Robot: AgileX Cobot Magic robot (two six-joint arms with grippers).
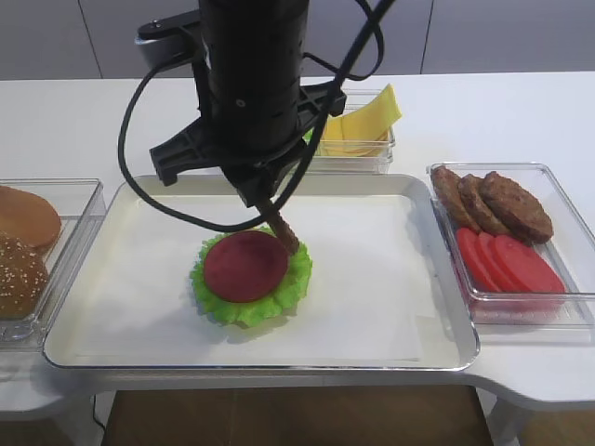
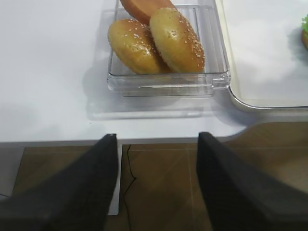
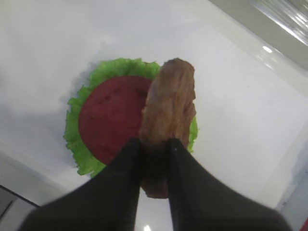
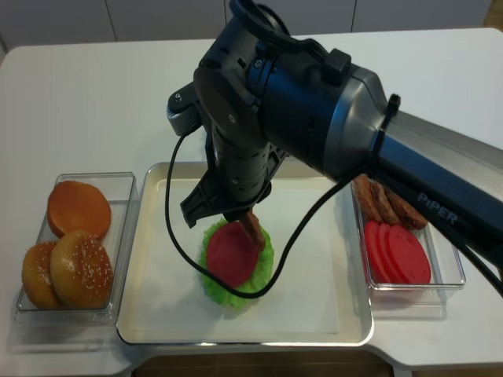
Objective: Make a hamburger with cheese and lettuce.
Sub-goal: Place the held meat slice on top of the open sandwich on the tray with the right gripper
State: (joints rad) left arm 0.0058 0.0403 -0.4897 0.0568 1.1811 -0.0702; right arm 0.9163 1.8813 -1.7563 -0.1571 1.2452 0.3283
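Observation:
The brown patty will lie flat on top of the red round slice (image 4: 236, 249) (image 3: 134, 117) on the lettuce leaf when my right gripper lets it go.
The hamburger stands as a ruffled green lettuce leaf (image 1: 249, 299) with a red round slice (image 1: 245, 266) on it, in the middle of the metal tray (image 1: 390, 307). My right gripper (image 3: 154, 144) is shut on a brown patty (image 3: 168, 108), held on edge just above the stack's right side. The patty also shows in the high view (image 1: 282, 229). The leaf (image 3: 79, 139) and red slice (image 3: 110, 115) lie below it. The cheese (image 1: 364, 119) sits in a clear box behind the tray. My left gripper (image 2: 156, 139) is open and empty, off the table's front edge.
A clear box with sesame bun halves (image 2: 159, 41) stands left of the tray. A clear box on the right holds loose patties (image 1: 493, 200) and red slices (image 1: 509, 262). My right arm (image 4: 314, 102) hangs over the tray's middle and hides part of the cheese box in that view.

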